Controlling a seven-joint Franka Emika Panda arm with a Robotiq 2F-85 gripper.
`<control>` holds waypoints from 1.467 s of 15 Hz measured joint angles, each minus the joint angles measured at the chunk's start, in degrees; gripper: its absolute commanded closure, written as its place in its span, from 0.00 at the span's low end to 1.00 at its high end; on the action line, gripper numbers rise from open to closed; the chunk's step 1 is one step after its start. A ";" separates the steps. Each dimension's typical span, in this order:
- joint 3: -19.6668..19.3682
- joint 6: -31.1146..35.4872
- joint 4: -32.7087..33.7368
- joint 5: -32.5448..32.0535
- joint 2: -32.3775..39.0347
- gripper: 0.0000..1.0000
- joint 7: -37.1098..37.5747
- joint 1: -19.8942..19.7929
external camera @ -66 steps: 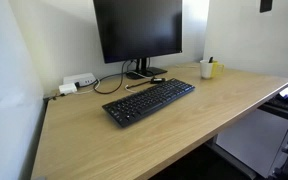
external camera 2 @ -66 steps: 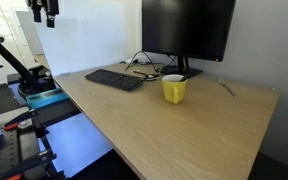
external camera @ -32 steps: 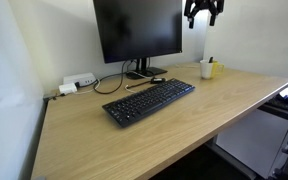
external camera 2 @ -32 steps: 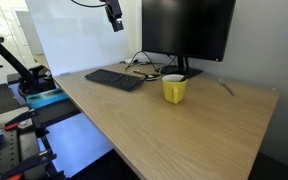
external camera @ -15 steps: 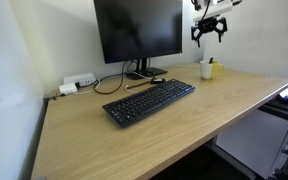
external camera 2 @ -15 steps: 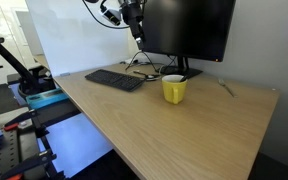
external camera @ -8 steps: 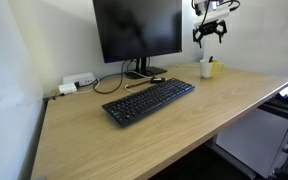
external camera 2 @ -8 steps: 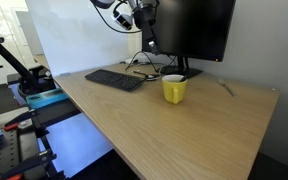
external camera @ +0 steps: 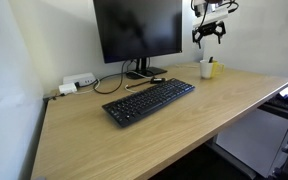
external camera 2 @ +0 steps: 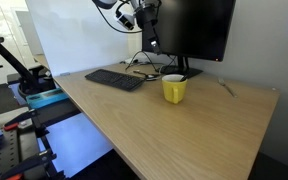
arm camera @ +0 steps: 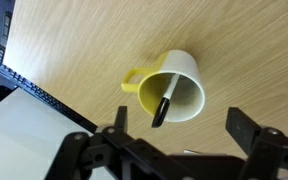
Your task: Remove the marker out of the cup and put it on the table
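Note:
The dark upper end [external camera: 211,59] [arm camera: 161,112] of the marker sticks out above the cup's rim, so next my gripper closes on it.
The yellowish-cream cup [arm camera: 174,85] stands upright on the light-wood table [arm camera: 74,45]. It also shows in both exterior views [external camera: 207,69] [external camera 2: 174,89]. The marker [arm camera: 165,103], white body with a dark end, leans inside the cup. My gripper [arm camera: 181,128] is open and empty, its two fingers spread wide, hovering well above the cup. In both exterior views it [external camera: 210,33] [external camera 2: 152,42] hangs in the air above the cup.
A black monitor [external camera: 138,30] and black keyboard [external camera: 149,101] stand on the table, with cables and a darker pen-like stick [external camera: 144,82] by the monitor base. A small white box [external camera: 79,82] sits near the wall. Table edge [arm camera: 29,85] lies near the cup.
Over the last seconds my gripper came in from high up and descended towards the cup. In the last half second it barely moved. The cup and marker stayed put.

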 measured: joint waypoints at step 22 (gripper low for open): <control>-7.06 6.30 8.67 -0.03 13.85 0.00 0.39 0.01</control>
